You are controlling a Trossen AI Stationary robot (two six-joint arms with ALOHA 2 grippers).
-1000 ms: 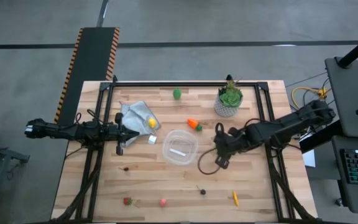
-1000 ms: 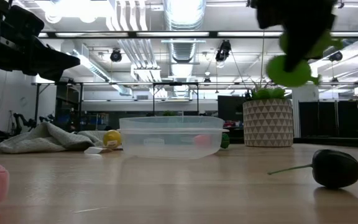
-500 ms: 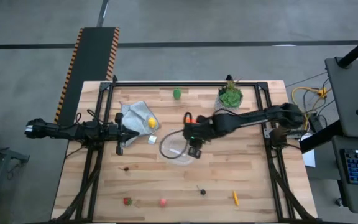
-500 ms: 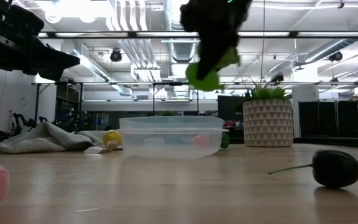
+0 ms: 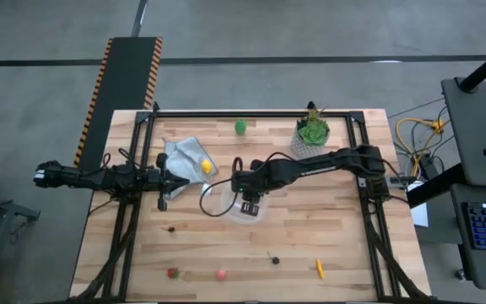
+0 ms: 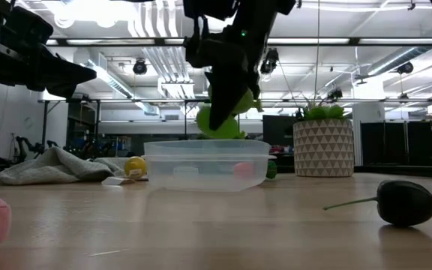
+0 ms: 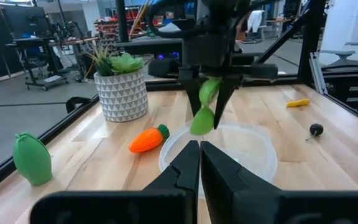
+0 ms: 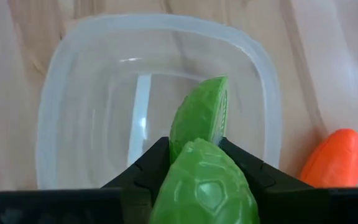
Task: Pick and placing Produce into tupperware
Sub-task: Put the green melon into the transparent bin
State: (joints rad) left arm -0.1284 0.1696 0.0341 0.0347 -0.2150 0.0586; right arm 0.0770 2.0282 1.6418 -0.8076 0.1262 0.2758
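Note:
My right gripper needs to release the green produce on the bottom of the clear tupperware [image 5: 241, 199] [image 8: 180, 118], close to its middle.
My right gripper [image 5: 248, 201] hangs over the clear tupperware [image 5: 228, 209], shut on a green piece of produce [image 6: 220, 120] whose lower end is about level with the tupperware's rim [image 6: 206, 144]. The right wrist view looks down past the green piece [image 8: 199, 127] into the tupperware [image 8: 61, 81]. My left gripper [image 7: 199, 163] waits shut near the table's left side, by the grey cloth [image 5: 182, 156]. An orange carrot [image 7: 146, 139] lies on the table beside the tupperware [image 7: 257, 152]. My right gripper pinches the green produce between its two fingers [image 8: 146, 167] by its upper, faceted part [image 8: 199, 183]. The fingers come from above, pointing down. The piece is lifted clear and hangs below the fingers over the inside of the tupperware.
A potted plant [image 5: 312, 135] stands at the far right. Green produce [image 5: 240, 127] lies near the far edge, a yellow piece [image 5: 206, 166] on the cloth, a white cube [image 5: 207, 190] beside it. Dark [image 5: 275, 259], yellow [image 5: 319, 269], pink [image 5: 221, 274] and red [image 5: 173, 273] pieces lie near the near edge.
My right gripper has carried the green produce from the table's right part toward the left until it is over the tupperware, then come down closer to the rim. The left arm has kept still.

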